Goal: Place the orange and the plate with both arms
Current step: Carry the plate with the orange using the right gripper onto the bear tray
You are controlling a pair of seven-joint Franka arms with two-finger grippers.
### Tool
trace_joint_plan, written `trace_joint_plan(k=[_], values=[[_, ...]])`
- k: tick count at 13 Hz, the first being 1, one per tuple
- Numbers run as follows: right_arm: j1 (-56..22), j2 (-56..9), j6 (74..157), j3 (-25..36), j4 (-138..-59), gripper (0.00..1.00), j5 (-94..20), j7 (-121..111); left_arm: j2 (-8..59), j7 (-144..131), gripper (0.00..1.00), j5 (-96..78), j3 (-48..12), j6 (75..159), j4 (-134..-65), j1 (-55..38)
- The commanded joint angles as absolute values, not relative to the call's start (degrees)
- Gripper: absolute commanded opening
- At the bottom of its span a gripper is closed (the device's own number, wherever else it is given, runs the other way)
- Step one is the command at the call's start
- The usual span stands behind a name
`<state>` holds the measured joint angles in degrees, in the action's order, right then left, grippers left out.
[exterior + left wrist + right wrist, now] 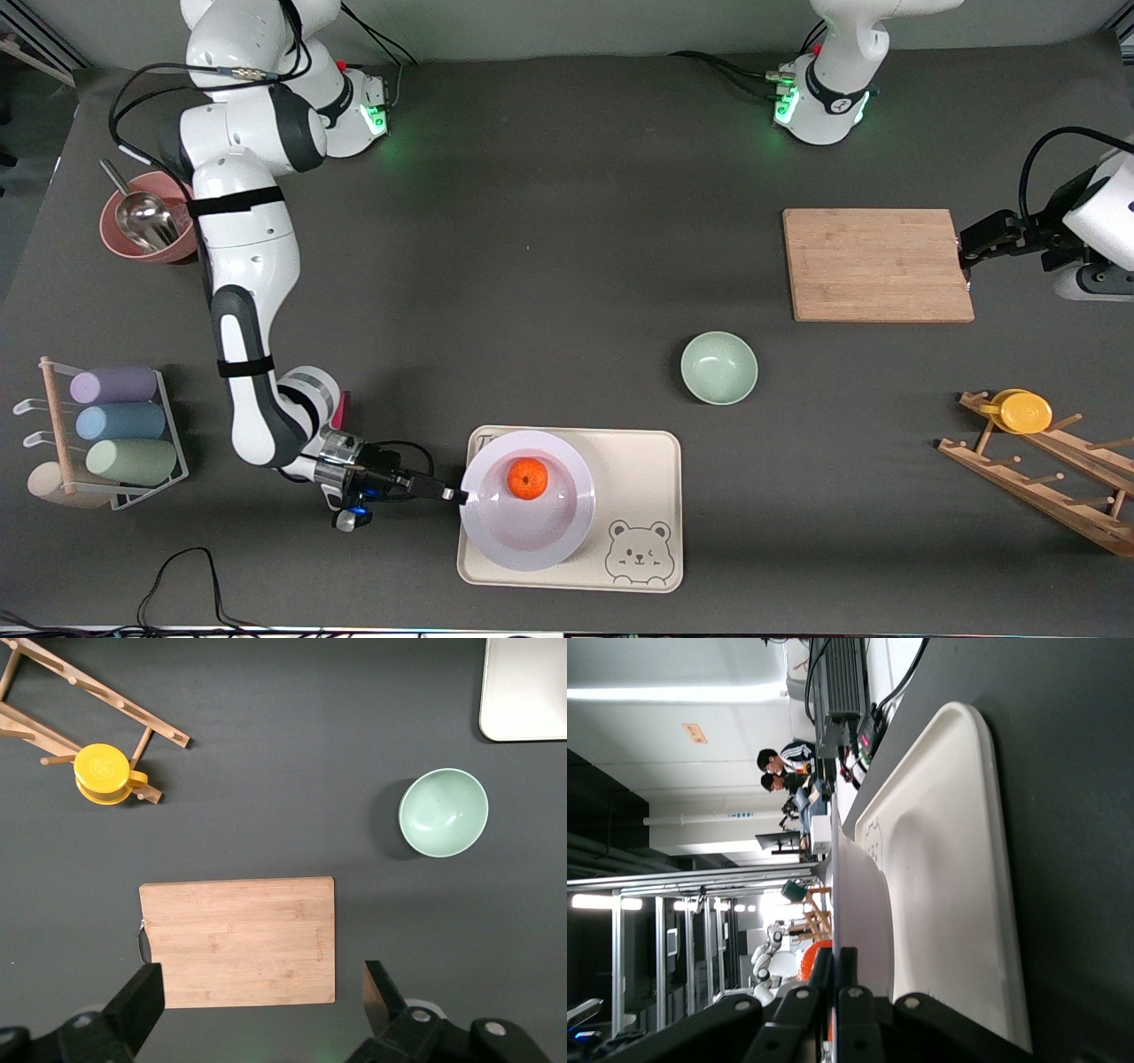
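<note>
I will let go of the white plate with my right gripper near the middle of the cream bear tray (559, 498), next to the bear drawing.
The white plate (530, 523) is held just above the cream bear tray (647, 478), with the orange (527, 478) resting on it. My right gripper (454, 495) is shut on the plate's rim at the edge toward the right arm's end. In the right wrist view the plate's rim (850, 895) runs edge-on between the closed fingers (822, 974), and a bit of the orange (813, 957) shows past them. My left gripper (964, 257) is open and empty, beside the wooden cutting board (875, 264). The left wrist view shows the board (239, 939) below its spread fingers (137, 1001).
A pale green bowl (718, 367) stands between tray and board. A wooden rack (1045, 470) with a yellow cup (1023, 411) is at the left arm's end. A pink bowl with a scoop (146, 226) and a rack of pastel cups (115, 424) are at the right arm's end.
</note>
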<state>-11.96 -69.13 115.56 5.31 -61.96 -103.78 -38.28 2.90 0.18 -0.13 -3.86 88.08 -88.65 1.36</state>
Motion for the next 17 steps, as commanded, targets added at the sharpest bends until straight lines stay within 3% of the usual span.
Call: trace_joint_plan(k=[1, 11, 12, 14, 17], values=[[-12.2, -71.8, 118.8, 2.7, -56.9, 0.0, -103.7, -36.3, 2.0, 0.3, 1.0, -0.4, -3.1, 86.7, -88.4, 0.4], [-13.0, -73.3, 120.6, 1.2, -56.9, 0.03, -103.7, -38.6, 2.2, 0.2, 1.0, -0.7, -3.2, 87.0, -88.3, 0.3], [-13.0, -73.3, 120.5, 1.0, -56.9, 0.24, -103.8, -38.4, 2.2, 0.2, 1.0, -0.7, -3.2, 86.9, -88.3, 0.3], [-12.9, -73.3, 120.6, 0.6, -56.9, 0.47, -103.8, -38.1, 2.2, 0.2, 1.0, -0.7, -3.2, 87.0, -88.3, 0.2], [-12.7, -73.1, 120.6, 0.5, -56.9, 1.0, -103.8, -38.0, 2.3, 0.3, 1.0, -0.7, -3.2, 87.0, -88.3, 0.3]])
